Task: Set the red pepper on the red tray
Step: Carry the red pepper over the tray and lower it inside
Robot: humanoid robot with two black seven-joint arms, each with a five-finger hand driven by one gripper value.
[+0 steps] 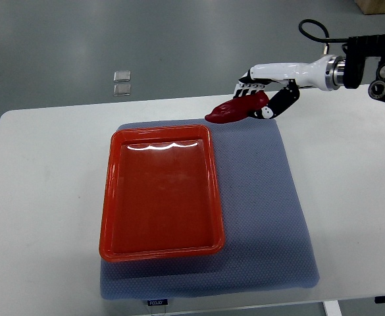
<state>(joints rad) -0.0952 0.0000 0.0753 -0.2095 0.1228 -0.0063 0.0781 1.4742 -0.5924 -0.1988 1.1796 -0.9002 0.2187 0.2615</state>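
My right gripper needs to release the red pepper just a little past the middle of the red tray point(167, 176), toward the far rim of that tray.
A red pepper point(233, 110) is held in my right hand point(263, 99), whose fingers are curled around its right end. The hand comes in from the right edge and holds the pepper above the far right corner of the grey mat point(264, 204). The pepper's tip points left, toward the red tray point(110, 197). The tray lies on the left part of the mat with nothing in it, and the pepper is just beyond its far right corner. My left arm does not show.
The mat lies on a white table point(41, 197). Two small clear objects point(122, 82) lie on the floor beyond the table's far edge. A black cable point(310, 29) loops above my right forearm.
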